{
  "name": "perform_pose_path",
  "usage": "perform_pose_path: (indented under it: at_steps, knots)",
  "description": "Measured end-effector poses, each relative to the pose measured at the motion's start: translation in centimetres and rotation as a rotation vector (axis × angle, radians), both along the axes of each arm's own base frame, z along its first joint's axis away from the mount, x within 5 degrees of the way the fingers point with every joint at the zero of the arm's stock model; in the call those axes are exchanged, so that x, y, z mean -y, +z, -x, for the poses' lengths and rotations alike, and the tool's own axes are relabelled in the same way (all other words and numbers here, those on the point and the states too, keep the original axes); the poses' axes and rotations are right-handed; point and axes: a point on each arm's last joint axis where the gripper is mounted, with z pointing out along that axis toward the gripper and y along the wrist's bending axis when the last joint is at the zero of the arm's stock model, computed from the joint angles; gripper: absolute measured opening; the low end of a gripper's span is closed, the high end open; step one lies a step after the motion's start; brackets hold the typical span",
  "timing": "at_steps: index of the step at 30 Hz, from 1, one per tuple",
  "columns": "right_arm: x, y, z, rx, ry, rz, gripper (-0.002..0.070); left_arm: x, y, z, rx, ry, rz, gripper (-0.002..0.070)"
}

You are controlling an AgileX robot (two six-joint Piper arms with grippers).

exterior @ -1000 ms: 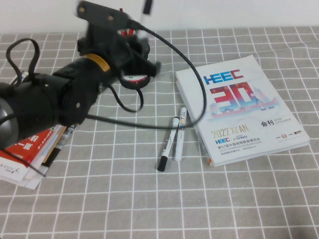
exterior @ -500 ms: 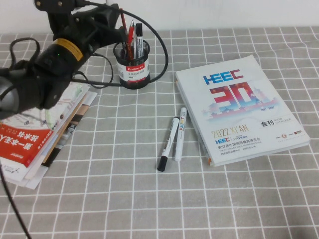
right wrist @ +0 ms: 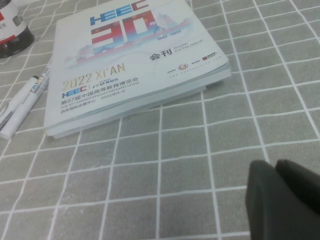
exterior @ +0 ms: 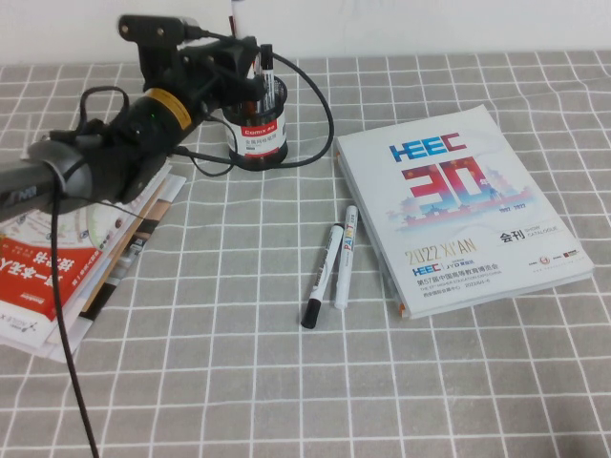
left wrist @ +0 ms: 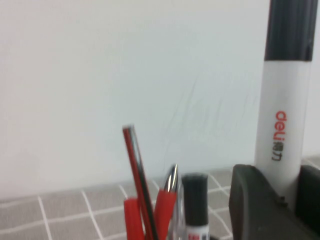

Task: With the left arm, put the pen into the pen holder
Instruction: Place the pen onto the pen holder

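The pen, now upright just above the pen holder, will be let go by my left gripper in the pen holder (exterior: 250,84) at the near side, in front of the red pens.
My left gripper (exterior: 235,46) is at the back of the table, just left of and above the pen holder (exterior: 259,136), a black mesh cup with a red-banded white label. It is shut on the pen (exterior: 236,15), which stands upright with its white barrel rising out of the jaws. In the left wrist view the pen (left wrist: 283,115) shows a black upper end and red print, clamped between the black fingers (left wrist: 252,197) of the left gripper (left wrist: 285,195). Red pens (left wrist: 137,200) and a black-capped marker (left wrist: 195,200) stick up from the holder beside it. My right gripper (right wrist: 274,167) hovers shut over bare cloth.
A thick white catalogue (exterior: 463,205) lies at the right. Two loose markers (exterior: 322,275) (exterior: 346,256) lie side by side left of it. A stack of booklets (exterior: 57,267) sits at the left edge under my left arm. The arm's black cable (exterior: 320,105) loops round the holder.
The left arm, which covered the holder a second ago, swung left and back, then eased right again. The holder now shows, and the pen stays gripped upright beside it.
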Motion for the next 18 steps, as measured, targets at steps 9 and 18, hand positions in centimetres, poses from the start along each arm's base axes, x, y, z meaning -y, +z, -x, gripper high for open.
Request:
perform_pose_path:
  at_steps: [9,18]
  knots:
    - [0.0,0.0,0.0,0.0,0.0,-0.003,-0.0015,0.1,-2.4,-0.4,-0.047,-0.001,-0.013,0.0119]
    - [0.0,0.0,0.0,0.0,0.0,-0.003,-0.0015,0.2,-3.3,-0.7,-0.054,-0.002,-0.028,0.0119]
